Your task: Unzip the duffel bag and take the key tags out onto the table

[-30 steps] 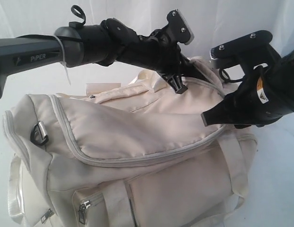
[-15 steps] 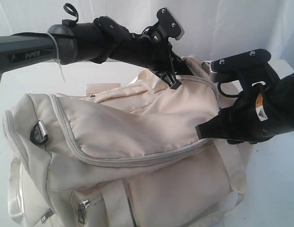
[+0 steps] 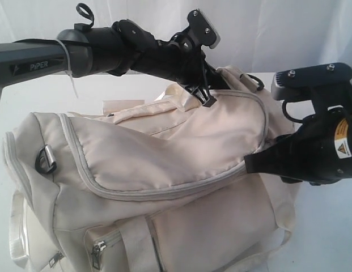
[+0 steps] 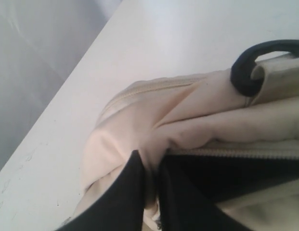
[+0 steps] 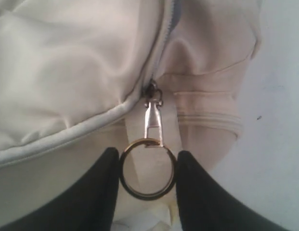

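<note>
Next, my right gripper lets go of the brass ring against the duffel bag's front side (image 3: 195, 225), just below the grey zipper.
The cream duffel bag (image 3: 164, 153) lies on the white table (image 3: 329, 226), its grey zipper (image 3: 136, 192) curving round the top flap. My left gripper (image 3: 207, 97) reaches across the top and is shut on a fold of the bag's fabric (image 4: 151, 168) at the far end. Beside that fold a zipper edge shows dark lining (image 4: 236, 175) beneath it. My right gripper (image 3: 249, 164) sits at the bag's right end. Its fingers press both sides of the brass ring (image 5: 148, 196) hanging from the zipper pull (image 5: 152, 121). The key tags are hidden.
Front side pockets with small zipper pulls (image 3: 99, 249) face the camera. A metal D-ring (image 3: 46, 158) sits on the bag's left end and a strap (image 3: 17, 238) hangs below it. A black loop (image 4: 243, 72) holds webbing near the left gripper. White backdrop behind.
My right gripper has shifted toward the front along the bag's end with the zipper ring. The left gripper rose a little with the fabric, then held still.
</note>
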`<control>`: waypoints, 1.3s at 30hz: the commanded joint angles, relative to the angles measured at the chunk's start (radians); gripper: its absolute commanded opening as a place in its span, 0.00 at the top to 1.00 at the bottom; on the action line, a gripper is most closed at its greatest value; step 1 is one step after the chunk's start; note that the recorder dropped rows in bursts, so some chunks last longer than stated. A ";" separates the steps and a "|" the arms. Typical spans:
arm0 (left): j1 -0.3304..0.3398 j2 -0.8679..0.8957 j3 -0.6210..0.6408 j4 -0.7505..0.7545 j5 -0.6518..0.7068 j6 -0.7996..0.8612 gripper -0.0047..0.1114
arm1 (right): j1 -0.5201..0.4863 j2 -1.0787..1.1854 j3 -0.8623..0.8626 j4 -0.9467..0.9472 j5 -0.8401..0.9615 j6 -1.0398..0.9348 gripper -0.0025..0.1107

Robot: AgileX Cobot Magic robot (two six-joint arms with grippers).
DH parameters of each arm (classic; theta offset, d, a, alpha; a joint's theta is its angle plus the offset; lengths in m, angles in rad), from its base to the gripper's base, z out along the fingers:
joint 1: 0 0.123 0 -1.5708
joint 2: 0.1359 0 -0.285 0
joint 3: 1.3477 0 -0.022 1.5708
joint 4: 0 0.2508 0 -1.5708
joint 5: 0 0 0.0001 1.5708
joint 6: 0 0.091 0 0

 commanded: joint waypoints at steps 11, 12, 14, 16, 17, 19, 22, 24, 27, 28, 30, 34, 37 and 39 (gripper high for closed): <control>0.026 -0.002 -0.007 0.030 0.005 -0.062 0.96 | -0.004 -0.011 0.079 0.330 -0.103 -0.290 0.98; 0.026 -0.002 -0.007 0.043 0.005 -0.083 0.96 | -0.004 -0.011 0.079 0.362 -0.105 -0.322 0.98; 0.026 -0.002 -0.007 0.079 -0.007 -0.125 0.96 | -0.004 -0.011 0.079 0.413 -0.106 -0.367 0.98; 0.034 -0.004 -0.007 0.084 -0.005 -0.134 0.96 | -0.004 -0.011 0.079 0.461 -0.107 -0.406 0.98; 0.034 -0.008 -0.007 0.084 -0.003 -0.141 0.96 | -0.004 -0.011 0.079 0.480 -0.107 -0.421 0.98; 0.047 -0.014 -0.007 0.084 -0.003 -0.168 0.96 | -0.004 -0.011 0.079 0.511 -0.107 -0.455 0.98; 0.065 -0.024 -0.009 0.084 0.003 -0.190 0.96 | -0.004 -0.011 0.079 0.558 -0.107 -0.507 0.98; 0.081 -0.037 -0.011 0.085 0.048 -0.193 0.96 | -0.004 -0.011 0.079 0.597 -0.107 -0.547 0.98; 0.095 -0.043 -0.011 0.119 0.079 -0.234 0.96 | -0.004 -0.011 0.085 0.747 -0.101 -0.684 0.98; 0.095 -0.043 -0.011 0.119 0.086 -0.234 0.96 | -0.004 -0.011 0.087 0.780 -0.099 -0.720 0.98; 0.095 -0.043 -0.011 0.119 0.096 -0.234 0.96 | -0.004 -0.011 0.102 0.876 -0.095 -0.803 0.98; 0.095 -0.044 -0.011 0.117 0.119 -0.246 0.96 | -0.004 -0.011 0.141 1.075 -0.063 -0.989 0.98; 0.095 -0.044 -0.011 0.117 0.122 -0.257 0.96 | -0.004 -0.011 0.159 1.176 -0.024 -1.085 0.98; 0.095 -0.044 -0.011 0.117 0.126 -0.261 0.96 | -0.004 -0.011 0.160 1.210 -0.004 -1.117 0.98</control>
